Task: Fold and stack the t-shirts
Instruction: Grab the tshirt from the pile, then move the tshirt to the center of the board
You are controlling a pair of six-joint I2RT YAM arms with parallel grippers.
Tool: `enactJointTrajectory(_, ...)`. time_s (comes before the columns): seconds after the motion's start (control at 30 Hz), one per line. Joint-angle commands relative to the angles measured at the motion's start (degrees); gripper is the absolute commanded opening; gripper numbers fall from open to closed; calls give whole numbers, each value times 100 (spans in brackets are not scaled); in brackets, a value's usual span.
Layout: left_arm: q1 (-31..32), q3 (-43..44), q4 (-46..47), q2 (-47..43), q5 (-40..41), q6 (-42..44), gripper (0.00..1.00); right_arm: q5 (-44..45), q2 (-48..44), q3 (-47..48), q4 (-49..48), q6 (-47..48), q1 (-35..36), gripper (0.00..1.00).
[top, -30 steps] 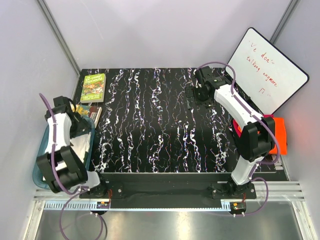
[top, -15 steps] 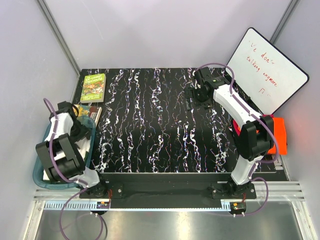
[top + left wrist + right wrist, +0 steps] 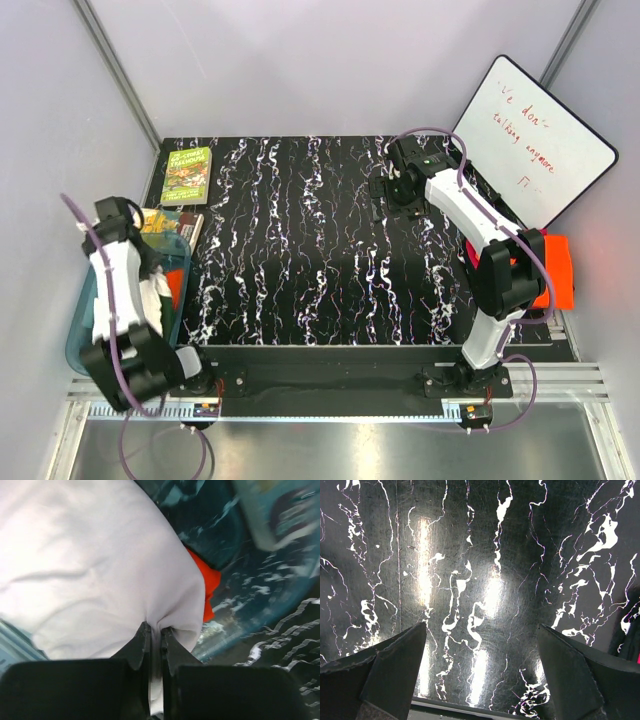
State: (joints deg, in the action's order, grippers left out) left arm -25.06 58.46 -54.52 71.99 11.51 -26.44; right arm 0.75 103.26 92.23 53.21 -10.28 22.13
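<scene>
I will lay the cream t-shirt, now bunched inside the blue-green bin, on the front middle of the black tabletop [image 3: 325, 278] with my left gripper.
In the left wrist view a cream t-shirt [image 3: 90, 565] fills most of the frame, bunched inside a blue-green bin [image 3: 250, 605]. My left gripper [image 3: 156, 630] is shut on a fold of this cream cloth, which is pinched between the two fingers. A bright orange t-shirt [image 3: 205, 587] peeks out from under the cream one. From above, the cream cloth [image 3: 160, 296] and a strip of orange [image 3: 177, 285] show in the bin [image 3: 78, 335] beside the left arm. My right gripper [image 3: 385, 190] hangs open over the table just right of its middle with nothing between its fingers [image 3: 395, 655].
The black white-veined tabletop [image 3: 300, 250] spans the middle. A green book [image 3: 187, 175] lies at the back left corner, with other small items by the bin's far end. A whiteboard [image 3: 530, 135] leans at the back right. An orange-red thing [image 3: 558, 270] sits on the table's right end.
My left arm has shifted over the bin and its jaws have gone from open to shut, pinching the cream t-shirt. The right arm has barely moved.
</scene>
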Motion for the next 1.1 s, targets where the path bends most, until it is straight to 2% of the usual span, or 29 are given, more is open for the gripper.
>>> enactJointTrajectory(0.0, 44, 1025, -295, -922, 404, -80, 0, -41, 10, 6, -21, 26, 37, 98)
enactJointTrajectory(0.23, 106, 1721, -209, -880, -534, -64, 0, 21, 185, 269, 75, 17, 37, 98)
enactJointTrajectory(0.27, 141, 1800, -138, -818, -971, -37, 0, 47, 212, 304, 110, 18, 37, 99)
enactJointTrajectory(0.33, 238, 1985, 82, -695, -1308, 68, 0, 74, 317, 392, 137, 0, 37, 99)
enactJointTrajectory(0.37, 334, 2177, 73, -634, -1170, 94, 0, 57, 343, 428, 154, 9, 46, 99)
enactJointTrajectory(0.43, 335, 2380, -101, -554, -338, 173, 0, 65, 405, 489, 181, 9, 37, 99)
enactJointTrajectory(0.5, 492, 2723, -182, -431, -219, 261, 0, 126, 414, 498, 190, -9, 37, 99)
enactJointTrajectory(0.57, 790, 2890, -59, -335, -586, 314, 0, 188, 414, 498, 207, -17, 37, 99)
enactJointTrajectory(0.67, 897, 2952, 2, -282, -438, 200, 0, 241, 449, 507, 260, -9, 37, 99)
enactJointTrajectory(0.7, 897, 2978, 142, -290, -648, 244, 0, 267, 440, 516, 269, 0, 37, 99)
enactJointTrajectory(0.73, 906, 3013, 222, -264, -1259, 314, 0, 302, 440, 516, 277, 0, 37, 99)
enactJointTrajectory(0.83, 1274, 3102, 678, -80, -2262, 219, 0, 486, 466, 507, 286, -79, 28, 99)
enactJointTrajectory(0.97, 2836, 2961, 1566, 104, -2443, -133, 0, 829, 519, 551, 313, -369, -51, 100)
enactJointTrajectory(1.07, 3796, 3302, 1892, 612, -2898, -274, 0, 918, 590, 691, 322, -702, -340, 100)
